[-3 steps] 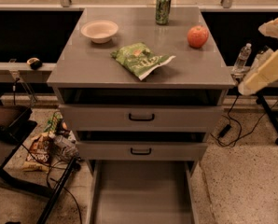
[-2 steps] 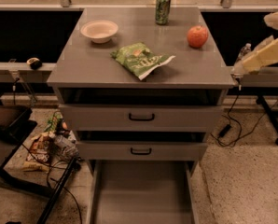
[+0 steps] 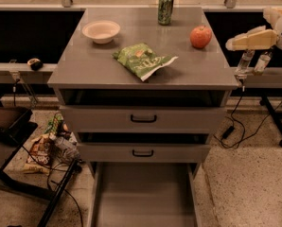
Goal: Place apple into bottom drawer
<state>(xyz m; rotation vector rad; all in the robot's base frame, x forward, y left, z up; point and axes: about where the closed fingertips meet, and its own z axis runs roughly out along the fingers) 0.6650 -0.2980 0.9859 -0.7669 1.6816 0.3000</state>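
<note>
The robot's gripper needs to close on the sides of the red-orange apple (image 3: 200,38), near the green can on top of the grey cabinet.
The red-orange apple (image 3: 200,36) sits on the grey cabinet top (image 3: 89,65) near its right back corner. The bottom drawer (image 3: 143,197) is pulled out at floor level, its flat floor bare. My gripper (image 3: 253,69) hangs off the cream arm just right of the cabinet's right edge, to the right of the apple and slightly nearer the front. Its fingers (image 3: 244,64) point left, towards the cabinet, spread apart with nothing between them.
On the top stand a green can (image 3: 165,8) at the back, a white bowl (image 3: 101,31) at the left and a green chip bag (image 3: 143,60) in the middle. Two upper drawers (image 3: 143,119) are shut. Packets and cables (image 3: 44,148) lie on the floor at left.
The arm has swung up and leftward to a more level pose, bringing the gripper closer to the cabinet's right edge and the apple. The objects on top have not moved.
</note>
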